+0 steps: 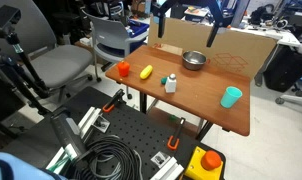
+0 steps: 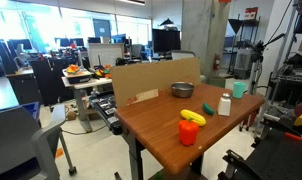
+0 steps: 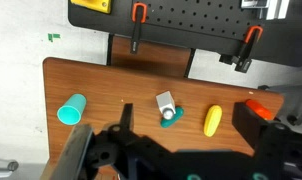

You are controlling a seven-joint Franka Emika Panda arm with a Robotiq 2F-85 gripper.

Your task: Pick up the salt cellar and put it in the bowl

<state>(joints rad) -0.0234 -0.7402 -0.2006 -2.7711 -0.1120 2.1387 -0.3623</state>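
Note:
The white salt cellar has an upper body [image 1: 171,81] [image 3: 167,108] just below its cap. Next, my gripper closes on it there.
The salt cellar [image 1: 170,84] is a small white shaker standing near the middle of the wooden table; it also shows in an exterior view [image 2: 224,104] and in the wrist view [image 3: 167,103], where a small teal piece [image 3: 173,118] lies against it. The steel bowl [image 1: 194,60] [image 2: 182,90] sits toward the table's back, by the cardboard; it is out of the wrist view. My gripper [image 3: 189,114] is open and empty, high above the table, with the salt cellar below between its fingers. It shows at the top of an exterior view [image 1: 187,25].
A light-teal cup [image 1: 231,96] [image 3: 71,109], a yellow piece [image 1: 146,72] [image 3: 212,121] and an orange bell pepper [image 1: 123,69] [image 3: 259,106] stand on the table [image 1: 206,105]. A cardboard sheet [image 1: 236,47] [image 2: 141,78] stands along its back edge. Chairs and cables surround it.

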